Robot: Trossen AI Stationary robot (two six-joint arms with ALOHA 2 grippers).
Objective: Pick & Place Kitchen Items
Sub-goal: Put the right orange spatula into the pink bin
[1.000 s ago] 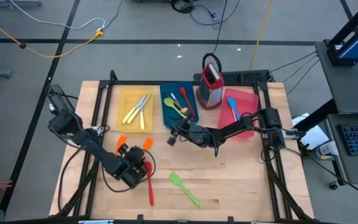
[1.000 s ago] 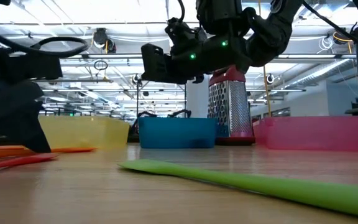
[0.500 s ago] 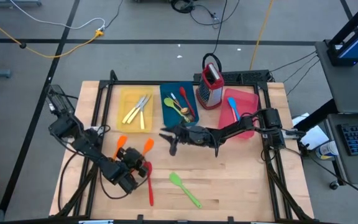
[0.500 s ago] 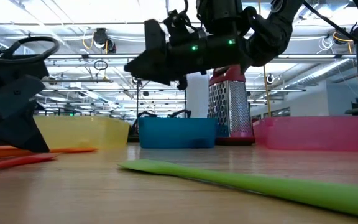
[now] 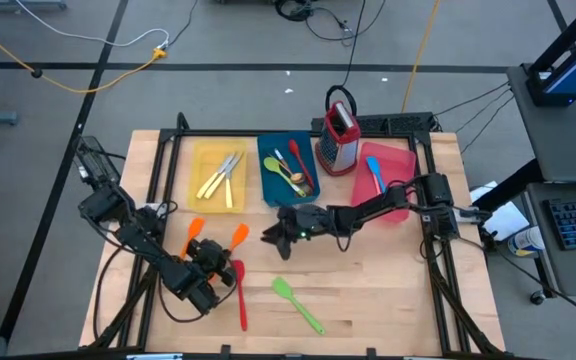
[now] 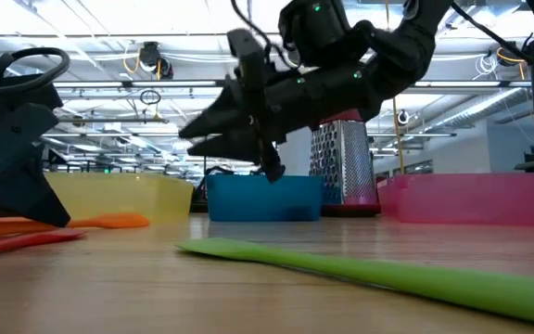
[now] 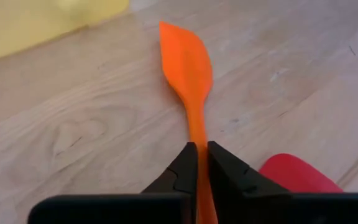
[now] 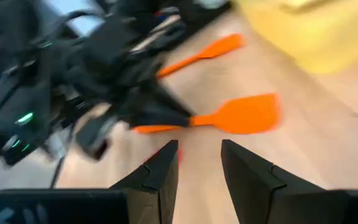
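The fingers of my left gripper sit close behind the orange spatula's blade and leave my right gripper little room, so my left gripper will open and take the spatula's handle farther back (image 8: 156, 129).
My left gripper (image 5: 218, 264) is low over the table's near left, shut on an orange spatula (image 7: 188, 65). A second orange spatula (image 5: 194, 236) lies just to its left. A red spatula (image 5: 240, 291) and a green spatula (image 5: 299, 304) lie flat nearer the front edge. Above the table's middle, my right gripper (image 5: 269, 237) hangs open with nothing between its fingers. It tips down toward the orange spatulas, both of which show in its wrist view (image 8: 246, 115). More utensils lie in the yellow tray (image 5: 200, 158), the blue tray (image 5: 271, 150) and the pink tray (image 5: 400, 158). My left gripper pinches the orange spatula's slim handle (image 7: 199, 138) between its two fingers, a little behind the blade. The fingers run along the handle, coming low from the table's near left. The blade (image 7: 185, 56) points away toward the yellow tray, at or just above the wood.
A metal box grater (image 5: 341, 140) with a red top stands at the back between the blue and pink trays. Bare wood lies to the right of the green spatula. The table has a black frame rail (image 5: 158, 180) along its sides.
My left gripper has shut on the orange spatula's handle and drawn a little toward the table's left. My right gripper has tipped its fingers downward and come a little toward the near edge, staying open.
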